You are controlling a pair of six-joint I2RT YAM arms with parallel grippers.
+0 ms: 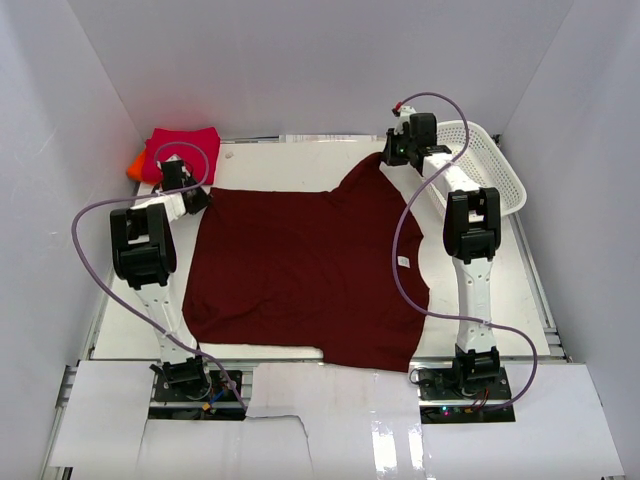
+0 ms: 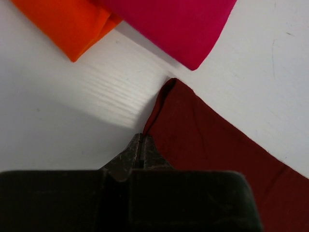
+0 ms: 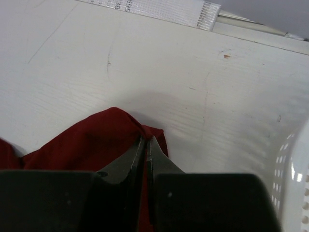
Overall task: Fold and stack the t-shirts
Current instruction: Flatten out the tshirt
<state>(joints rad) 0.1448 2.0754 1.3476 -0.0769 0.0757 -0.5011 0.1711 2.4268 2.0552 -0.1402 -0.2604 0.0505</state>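
My left gripper pinches the maroon t-shirt's side edge short of its far corner; next I open and grab the t-shirt's corner tip [image 2: 175, 84] before folding.
The large dark maroon t-shirt [image 1: 310, 270] lies spread flat on the white table, a small white label [image 1: 403, 262] on it. My left gripper [image 1: 196, 197] is shut on its far left corner; in the left wrist view the jaws [image 2: 141, 140] pinch the maroon edge [image 2: 212, 150]. At the far right corner my right gripper [image 1: 393, 158] is shut on a bunched tip of the shirt [image 3: 96, 140], red cloth showing between the fingertips [image 3: 146, 141]. A folded crimson-red t-shirt [image 1: 182, 146] rests on an orange one [image 1: 135, 168] at the back left, also the crimson one [image 2: 174, 24] and the orange one [image 2: 72, 24] just beyond my left gripper.
A white plastic mesh basket [image 1: 482, 170] stands at the back right, close beside my right gripper, its wall [image 3: 294, 193] at the right wrist view's edge. White walls enclose the table on three sides. A strip of tape [image 3: 159, 7] lies along the far table edge.
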